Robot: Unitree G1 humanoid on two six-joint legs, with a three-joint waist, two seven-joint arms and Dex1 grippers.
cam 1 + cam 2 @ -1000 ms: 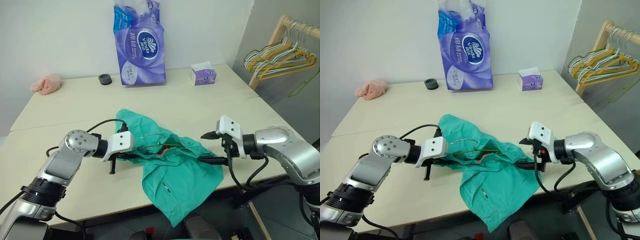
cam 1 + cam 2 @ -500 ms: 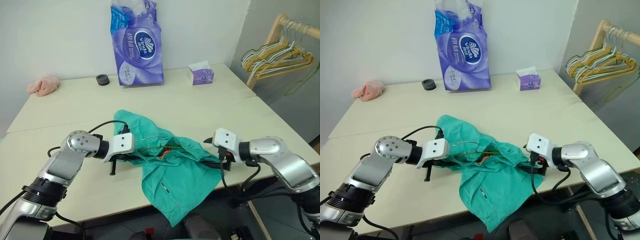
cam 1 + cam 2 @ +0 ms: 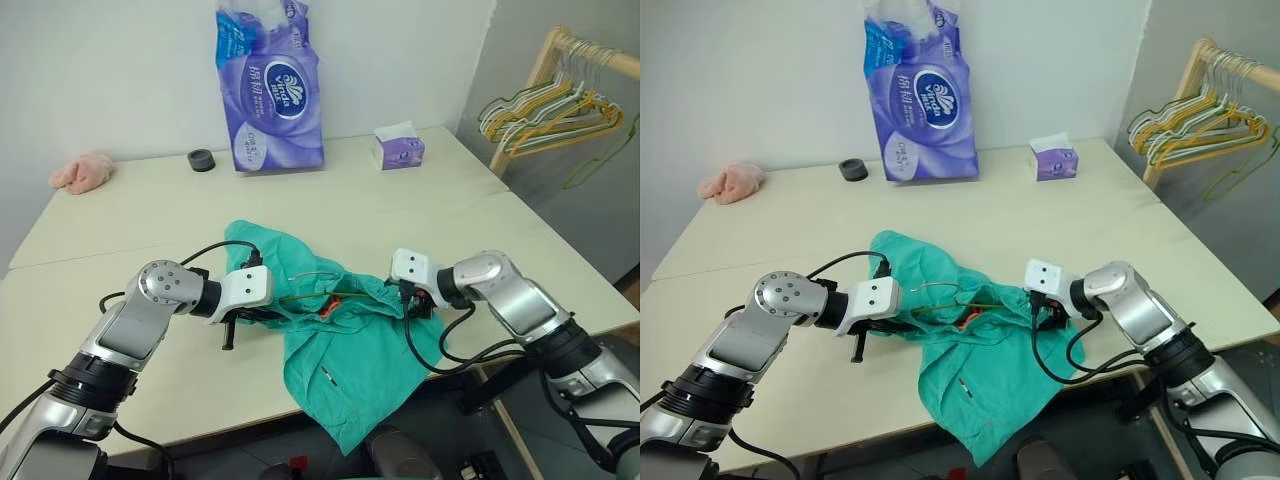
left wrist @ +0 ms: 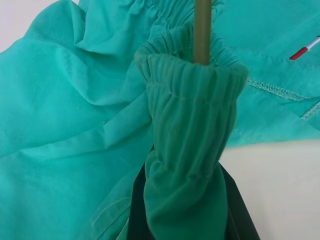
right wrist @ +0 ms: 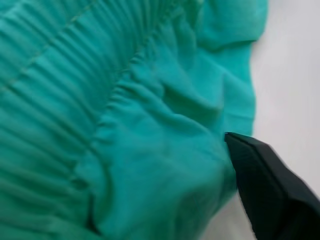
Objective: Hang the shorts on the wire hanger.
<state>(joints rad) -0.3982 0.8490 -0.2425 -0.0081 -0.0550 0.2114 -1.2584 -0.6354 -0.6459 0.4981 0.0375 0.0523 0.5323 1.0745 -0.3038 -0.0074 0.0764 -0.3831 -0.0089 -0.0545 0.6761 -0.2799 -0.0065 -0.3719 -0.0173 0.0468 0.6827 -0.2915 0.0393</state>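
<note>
The waistband is bunched around the wire hanger at the robot's left gripper, so that gripper should open, grab the side of the shorts (image 3: 262, 252) and pull the waistband straight.
The teal shorts (image 3: 345, 345) lie crumpled near the table's front edge, one leg hanging over it. The wire hanger (image 3: 312, 275) runs through their waistband, its hook and a short length of wire showing above the fabric. My left gripper (image 3: 268, 316) is at the shorts' left end, shut on the gathered waistband (image 4: 190, 85), with the wire hanger (image 4: 202, 30) running into it. My right gripper (image 3: 398, 300) presses into the right end of the waistband, and bunched fabric (image 5: 150, 150) lies against it.
At the back of the table (image 3: 470, 215) stand a purple toilet-paper pack (image 3: 270, 90), a tissue box (image 3: 398, 150), a black tape roll (image 3: 201, 160) and a pink cloth lump (image 3: 80, 172). A wooden rack with several hangers (image 3: 545, 105) is off the table's right.
My right gripper has moved left and down from beside the shorts onto the right end of the waistband. The left arm and the hanger have stayed where they were.
</note>
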